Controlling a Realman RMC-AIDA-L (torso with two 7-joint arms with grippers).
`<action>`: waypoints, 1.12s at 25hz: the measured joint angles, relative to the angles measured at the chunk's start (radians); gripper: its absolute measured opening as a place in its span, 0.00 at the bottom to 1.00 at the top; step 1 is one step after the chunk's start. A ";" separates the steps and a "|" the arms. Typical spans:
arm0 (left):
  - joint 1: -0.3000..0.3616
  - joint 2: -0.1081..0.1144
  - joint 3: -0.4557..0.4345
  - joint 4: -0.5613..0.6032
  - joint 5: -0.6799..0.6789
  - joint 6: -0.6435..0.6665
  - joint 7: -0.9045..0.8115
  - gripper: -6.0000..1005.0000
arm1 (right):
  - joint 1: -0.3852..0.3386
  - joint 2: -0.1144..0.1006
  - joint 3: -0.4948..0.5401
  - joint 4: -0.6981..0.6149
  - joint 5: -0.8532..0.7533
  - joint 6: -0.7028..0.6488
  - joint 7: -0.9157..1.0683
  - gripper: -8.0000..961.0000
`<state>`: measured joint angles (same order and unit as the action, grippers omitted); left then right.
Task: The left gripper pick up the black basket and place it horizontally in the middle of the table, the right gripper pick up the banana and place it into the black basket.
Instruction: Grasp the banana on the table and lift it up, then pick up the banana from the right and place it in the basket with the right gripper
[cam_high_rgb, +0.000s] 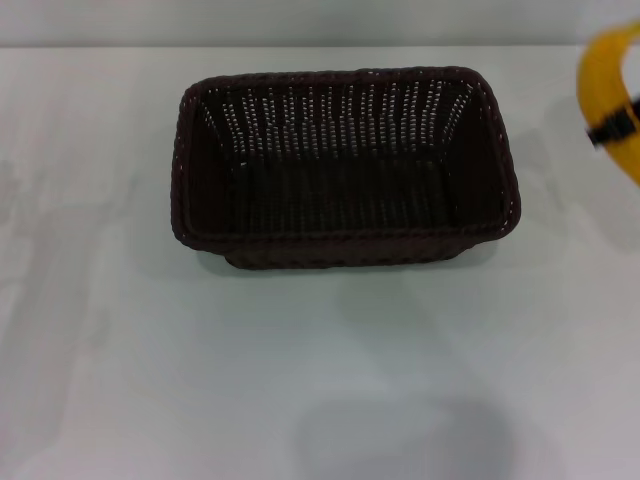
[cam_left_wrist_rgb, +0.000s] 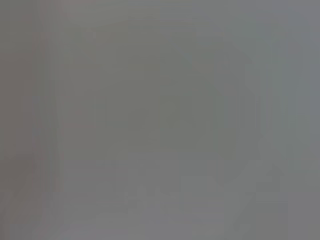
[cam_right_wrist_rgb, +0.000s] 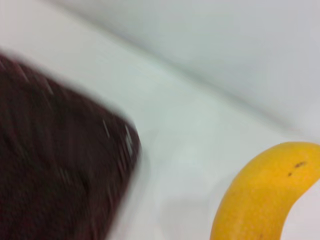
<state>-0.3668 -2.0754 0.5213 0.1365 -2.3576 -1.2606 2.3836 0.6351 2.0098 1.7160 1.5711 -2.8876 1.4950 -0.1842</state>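
Next, my right gripper lets go of the banana on the black basket's bottom, lengthwise (cam_high_rgb: 316, 200) against the basket's near long side. The banana is now raised above the table.
The black basket (cam_high_rgb: 348, 165) stands lengthwise across the middle of the white table (cam_high_rgb: 320, 350), open side up and empty. The banana (cam_high_rgb: 612, 85) is at the far right edge of the head view, raised above the table, to the right of the basket. A black finger (cam_high_rgb: 612, 128) of my right gripper (cam_high_rgb: 620, 120) crosses it and holds it. In the right wrist view the banana (cam_right_wrist_rgb: 260, 195) curves up close to the camera, with a corner of the basket (cam_right_wrist_rgb: 55, 160) beside it. My left gripper is out of view; the left wrist view shows only plain grey.
The table's far edge (cam_high_rgb: 300, 47) meets a pale wall behind the basket. A soft shadow (cam_high_rgb: 400, 435) lies on the table in front of the basket.
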 joint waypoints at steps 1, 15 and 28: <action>0.000 0.000 0.001 0.000 0.001 0.000 0.000 0.87 | 0.011 0.001 0.008 0.026 0.011 -0.017 -0.024 0.52; -0.015 -0.005 0.008 -0.027 0.010 -0.002 -0.006 0.87 | 0.080 0.006 -0.094 -0.139 0.498 -0.321 -0.642 0.52; -0.019 -0.005 0.008 -0.026 0.011 0.001 -0.022 0.87 | 0.010 0.006 -0.106 -0.173 0.611 -0.386 -0.744 0.72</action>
<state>-0.3853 -2.0799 0.5292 0.1103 -2.3469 -1.2599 2.3620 0.6447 2.0159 1.6100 1.3979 -2.2766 1.1088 -0.9283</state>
